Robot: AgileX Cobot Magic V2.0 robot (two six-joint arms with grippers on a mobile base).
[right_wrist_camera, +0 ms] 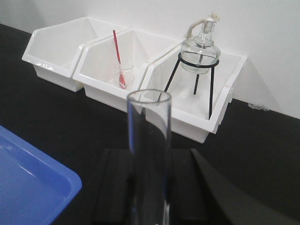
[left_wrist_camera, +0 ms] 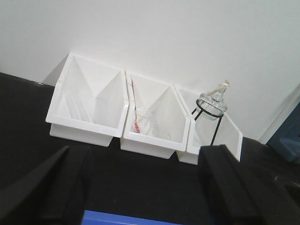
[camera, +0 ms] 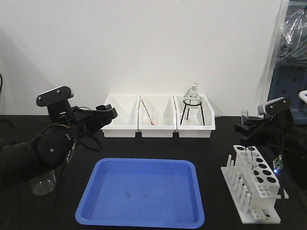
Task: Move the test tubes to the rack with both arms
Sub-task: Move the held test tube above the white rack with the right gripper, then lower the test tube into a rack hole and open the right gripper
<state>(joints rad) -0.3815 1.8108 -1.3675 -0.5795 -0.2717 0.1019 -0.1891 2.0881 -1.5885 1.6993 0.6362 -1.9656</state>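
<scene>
My right hand will release the clear test tube in a hole (camera: 243, 163) toward the back end of the white rack.
My right gripper (camera: 246, 127) is shut on a clear test tube (camera: 245, 116) and holds it upright over the back end of the white rack (camera: 263, 190). The tube's lower end reaches down to the rack's top plate; I cannot tell whether it sits in a hole. In the right wrist view the tube (right_wrist_camera: 149, 140) stands between the closed black fingers (right_wrist_camera: 117, 187). My left gripper (camera: 108, 114) is open and empty, above the table in front of the left bin; its fingers (left_wrist_camera: 44, 187) frame the bottom of the left wrist view.
A blue tray (camera: 100, 211) lies in the middle front. Three white bins (camera: 121, 130) stand along the back wall: the middle one holds a small beaker with a red rod (right_wrist_camera: 118, 61), the right one a glass lamp on a tripod (camera: 193, 98). A clear beaker (camera: 43, 183) stands front left.
</scene>
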